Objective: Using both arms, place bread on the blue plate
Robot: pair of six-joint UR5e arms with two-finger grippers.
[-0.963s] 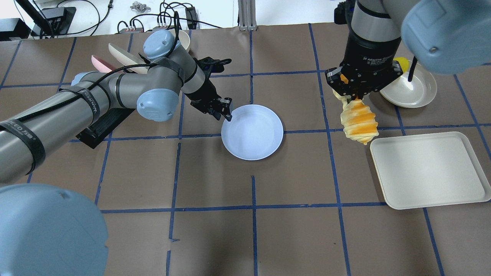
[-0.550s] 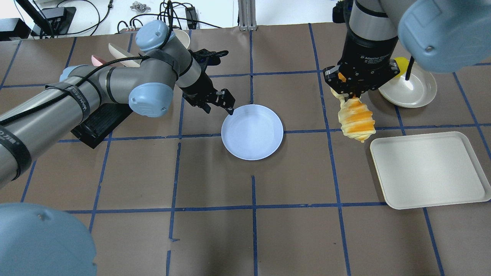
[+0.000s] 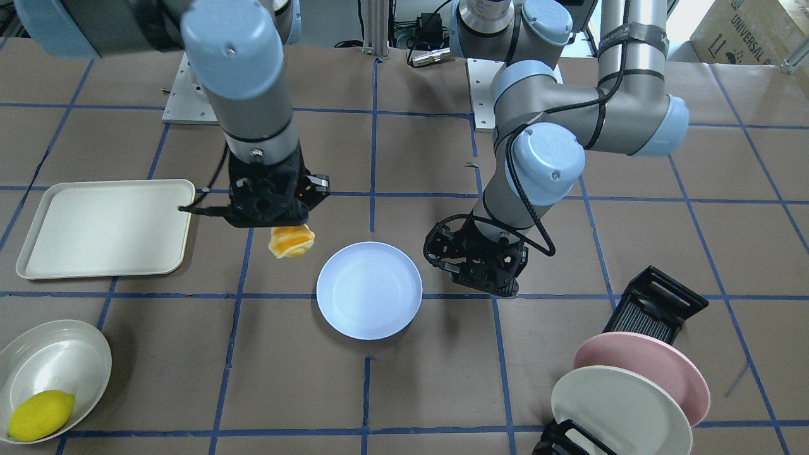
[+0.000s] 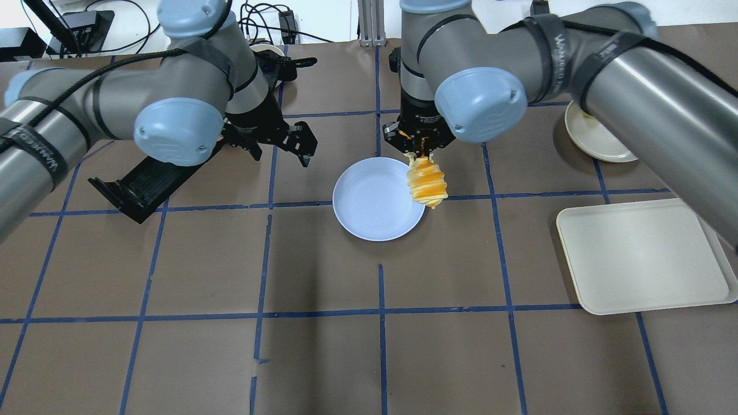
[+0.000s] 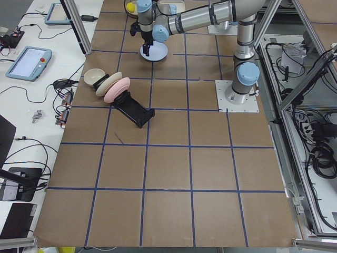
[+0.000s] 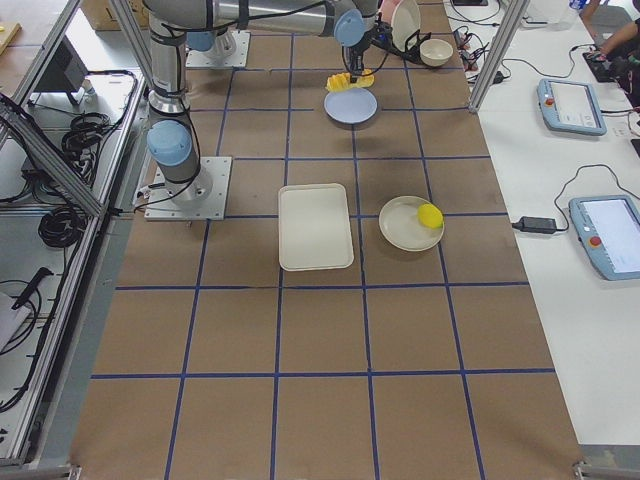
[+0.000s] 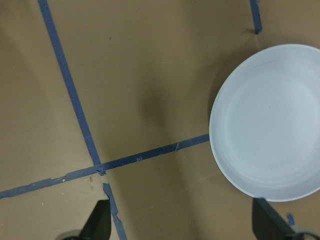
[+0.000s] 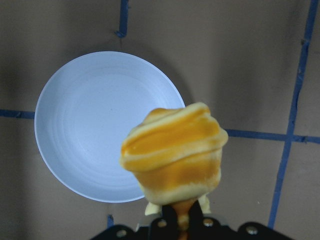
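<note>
Next, I let go of the bread with my right gripper on the blue plate, just inside the rim [image 3: 363, 327] [image 8: 120, 72] facing the tip of the blue tape. The bread now hangs at the plate's rim.
The blue plate [image 4: 369, 202] lies flat at the table's middle. My right gripper [image 4: 420, 151] is shut on the upper end of the bread [image 4: 428, 184], a striped orange and cream loaf that hangs downward in the air at the plate's right rim. In the right wrist view the bread [image 8: 175, 152] overlaps the right edge of the plate [image 8: 90, 125]. In the front view the bread [image 3: 292, 242] hangs beside the plate [image 3: 369, 291]. My left gripper [image 4: 279, 157] is open and empty, to the left of the plate and apart from it. The left wrist view shows the plate [image 7: 270, 125] ahead of its spread fingertips [image 7: 97, 226].
A cream tray [image 4: 643, 253] lies at the right. A cream bowl [image 3: 54, 360] holds a yellow lemon [image 3: 39, 414]. A black rack [image 4: 144, 184] with a pink plate [image 3: 657, 370] and a cream plate [image 3: 616, 407] stands behind my left arm.
My right arm has carried the bread leftward from near the tray to the blue plate's right rim. My left gripper has drawn back from the plate's left rim, still open.
</note>
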